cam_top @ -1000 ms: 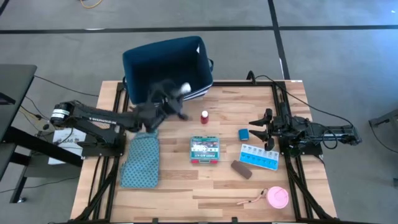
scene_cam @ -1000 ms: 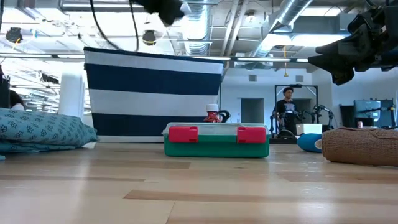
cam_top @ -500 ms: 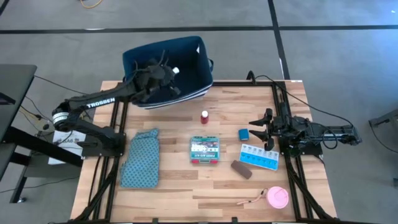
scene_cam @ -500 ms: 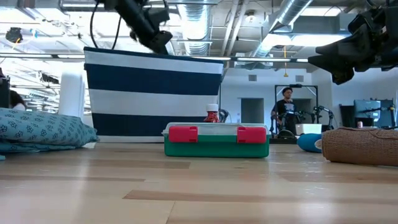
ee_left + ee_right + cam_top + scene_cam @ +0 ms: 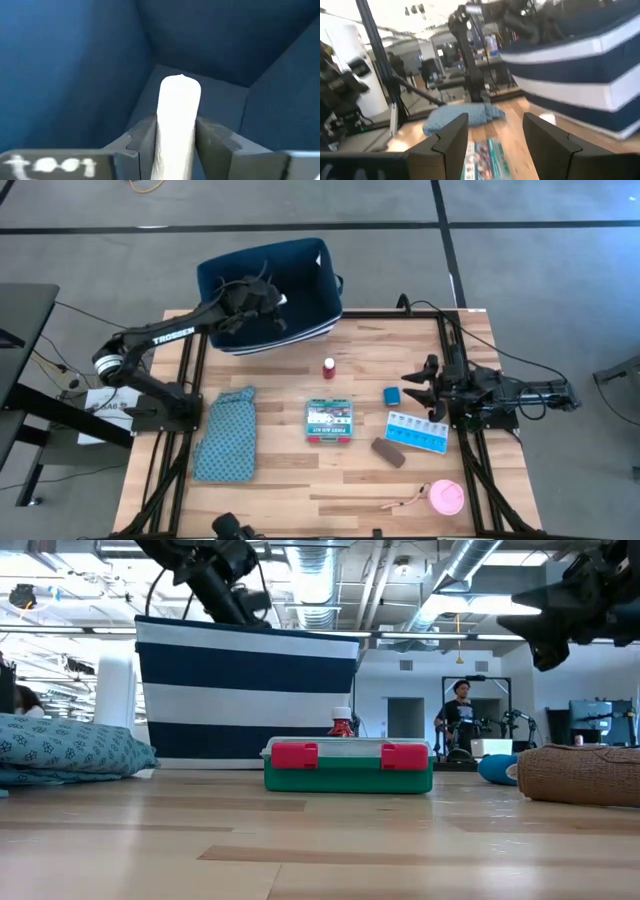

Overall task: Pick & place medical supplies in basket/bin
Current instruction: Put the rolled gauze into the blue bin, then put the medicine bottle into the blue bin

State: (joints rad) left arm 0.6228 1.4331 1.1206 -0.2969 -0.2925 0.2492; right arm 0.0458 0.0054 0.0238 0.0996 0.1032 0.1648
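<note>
The red vial's sides [image 5: 328,370], between the green-white box and the dark blue bin, are to be reached next by my right gripper, which should close on them there.
The dark blue bin [image 5: 300,255] stands at the table's far edge. My left gripper [image 5: 268,302] reaches into it over its rim, shut on a white tube [image 5: 179,110]; the low view shows that gripper [image 5: 238,602] just above the bin's striped wall [image 5: 240,690]. On the table lie a green-white box [image 5: 329,420], a white-capped red vial [image 5: 328,366], a blue block [image 5: 392,395], a pill organiser [image 5: 420,432], a brown block [image 5: 388,451] and a pink disc [image 5: 446,497]. My right gripper [image 5: 412,387] waits open at the table's right, nothing between its fingers. My left gripper pinches the white tube by its two long sides [image 5: 165,145] between its two fingers [image 5: 142,147]. The tube lies along the fingers and juts out past their tips. The fingers slant down into the bin from the table's left. The tube is clear of the bin's floor.
A blue patterned cloth pouch [image 5: 225,435] lies flat at the table's left, near my left arm's base. Black frame rails run along both table sides. Bare wood lies between the pouch and the green-white box.
My left gripper has swung with the white tube from above the table by the bin's near wall toward the far edge, over the rim and into the bin. It has sunk a little and tipped its fingers downward. The tube has stayed between the fingers.
</note>
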